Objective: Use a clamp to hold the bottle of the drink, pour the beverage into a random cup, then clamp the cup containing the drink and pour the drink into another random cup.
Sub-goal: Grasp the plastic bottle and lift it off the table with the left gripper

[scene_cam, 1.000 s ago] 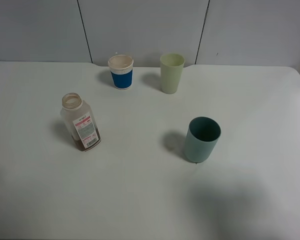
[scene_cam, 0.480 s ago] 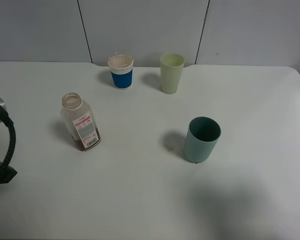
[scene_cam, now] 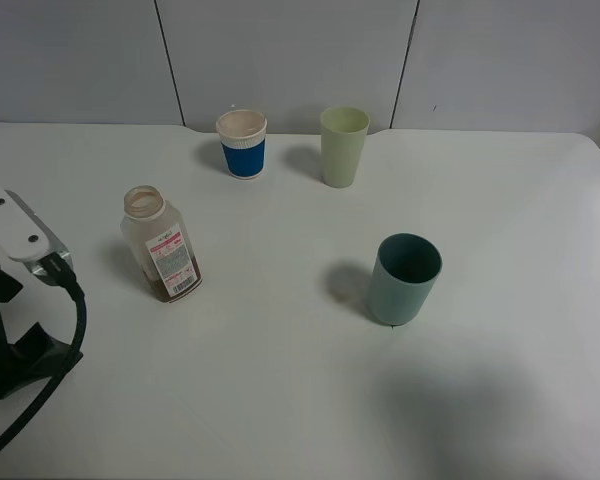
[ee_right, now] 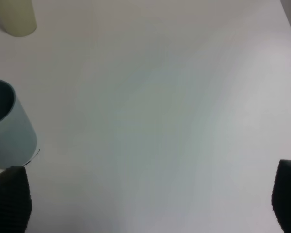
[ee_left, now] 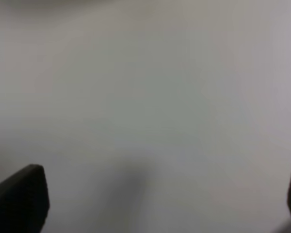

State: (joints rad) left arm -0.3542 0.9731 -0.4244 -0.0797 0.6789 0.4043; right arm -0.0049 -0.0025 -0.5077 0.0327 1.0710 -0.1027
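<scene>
My left gripper is to move to the drink bottle next, and there it will close around the bottle's body at the white and red label [scene_cam: 169, 259].
The drink bottle [scene_cam: 161, 246], clear with a white and red label and a little brown liquid, stands uncapped and upright at the table's left. A blue paper cup [scene_cam: 242, 145] and a pale green cup [scene_cam: 343, 146] stand at the back. A teal cup [scene_cam: 405, 279] stands right of centre. My left arm [scene_cam: 15, 290] is at the left edge, left of the bottle and apart from it. My left gripper [ee_left: 157, 201] is open over bare table. My right gripper [ee_right: 149, 199] is open and empty, with the teal cup [ee_right: 5, 127] and the pale green cup [ee_right: 17, 17] off to one side.
The white table [scene_cam: 280, 380] ends at a grey panelled wall [scene_cam: 290, 50] behind the cups. A black cable [scene_cam: 65, 330] loops from my left arm. The right arm is out of the exterior view.
My left arm has come into the exterior view from the left edge and moved right, toward the bottle. The bottle and cups have not moved.
</scene>
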